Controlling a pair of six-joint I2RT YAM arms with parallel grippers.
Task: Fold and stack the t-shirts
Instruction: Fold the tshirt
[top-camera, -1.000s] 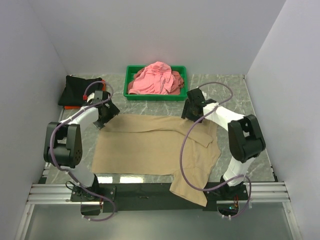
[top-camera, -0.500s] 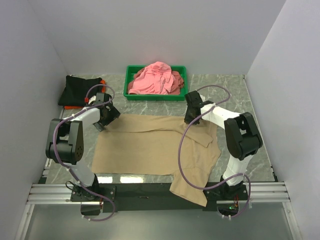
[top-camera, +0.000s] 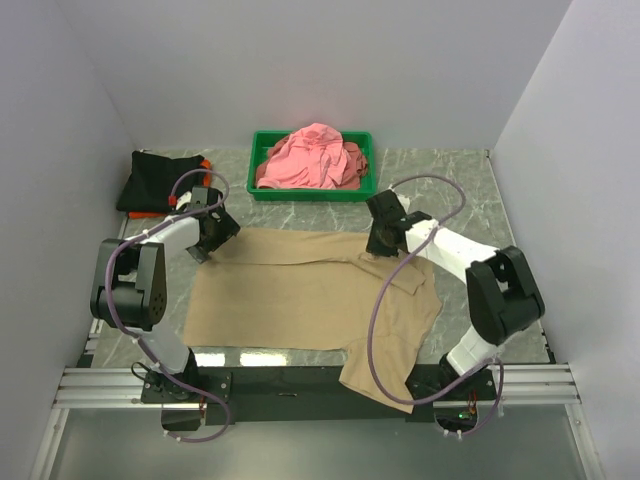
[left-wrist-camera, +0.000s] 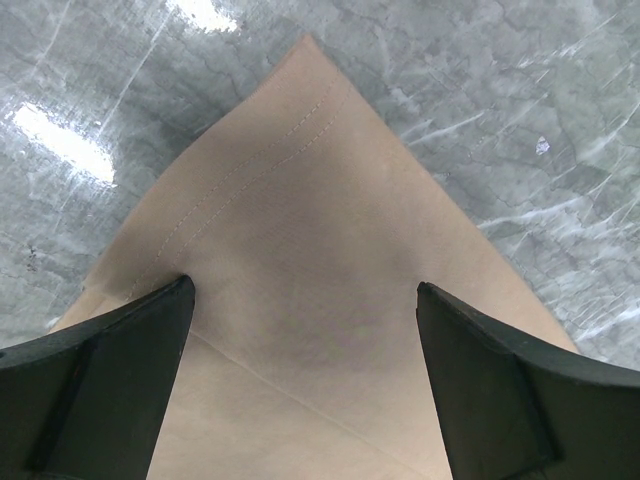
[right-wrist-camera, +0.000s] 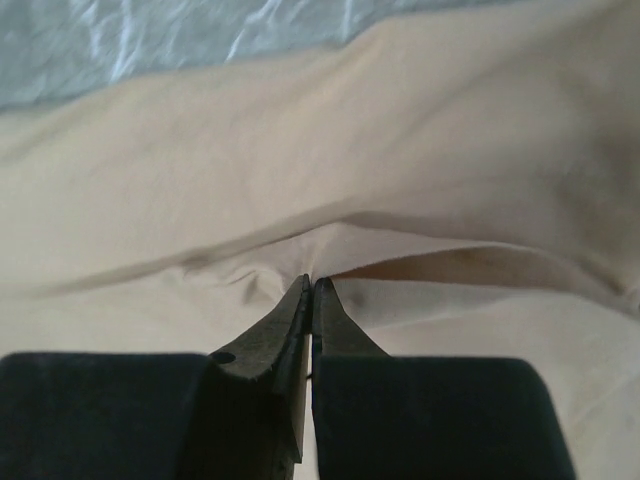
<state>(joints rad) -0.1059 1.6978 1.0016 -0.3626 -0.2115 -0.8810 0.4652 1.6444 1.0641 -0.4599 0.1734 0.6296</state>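
Observation:
Next, the left gripper closes on the near corner (top-camera: 188, 343) of the tan t-shirt's hem, on the black t-shirt's side.
A tan t-shirt (top-camera: 300, 295) lies spread flat on the marble table, its near right part hanging over the front edge. My left gripper (top-camera: 203, 246) hovers open over the shirt's far left corner (left-wrist-camera: 300, 170), one finger on each side of the left gripper (left-wrist-camera: 302, 285) and nothing between them. My right gripper (top-camera: 378, 246) is at the shirt's far right edge. In the right wrist view the right gripper (right-wrist-camera: 312, 282) is shut, pinching a raised fold of the tan cloth (right-wrist-camera: 400, 150), with wrinkles running out from the tips.
A green tray (top-camera: 310, 195) at the back holds a heap of pink t-shirts (top-camera: 312, 158). A black t-shirt (top-camera: 155, 180) lies at the back left with a bit of orange showing beside it. White walls close in both sides.
The right gripper has shut on a fold of the tan shirt and shifted slightly nearer. The left gripper dipped a little lower and stays open.

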